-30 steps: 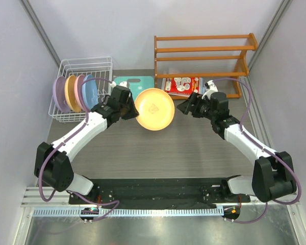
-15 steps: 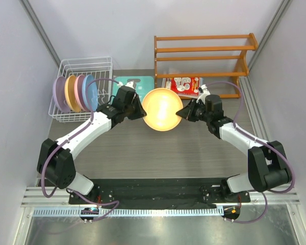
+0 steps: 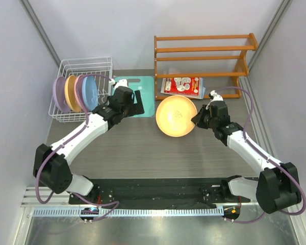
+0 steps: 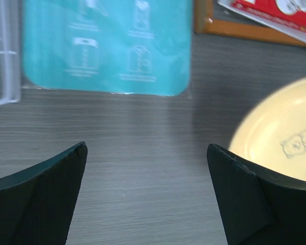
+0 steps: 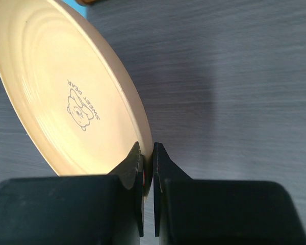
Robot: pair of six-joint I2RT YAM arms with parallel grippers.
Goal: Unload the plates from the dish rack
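The light blue plate is next for my left gripper, which should go to the light blue plate's top rim (image 3: 83, 90), beside the pink plate in the dish rack, and close there.
The yellow plate (image 3: 175, 116) with a bear print hangs tilted above the table's middle. My right gripper (image 3: 198, 118) is shut on its right rim; the right wrist view shows the rim pinched between both fingertips (image 5: 148, 149) and the plate (image 5: 66, 92) stretching away to the left. My left gripper (image 3: 137, 105) stands open and empty left of the plate, over bare table (image 4: 147, 149), with the plate's edge (image 4: 288, 135) beyond its right finger. The white wire dish rack (image 3: 86, 63) at back left holds lavender (image 3: 57, 94), orange (image 3: 69, 93), pink (image 3: 79, 88) and light blue (image 3: 91, 93) plates upright.
A teal cutting board (image 3: 143, 84) lies flat between the rack and my left gripper, and shows in the left wrist view (image 4: 107, 46). An orange wooden shelf rack (image 3: 204, 49) stands at back right with a red packet (image 3: 181, 84) under it.
My left gripper has opened, released the yellow plate and drawn back left. My right gripper has shut on the plate's rim and carried it rightwards.
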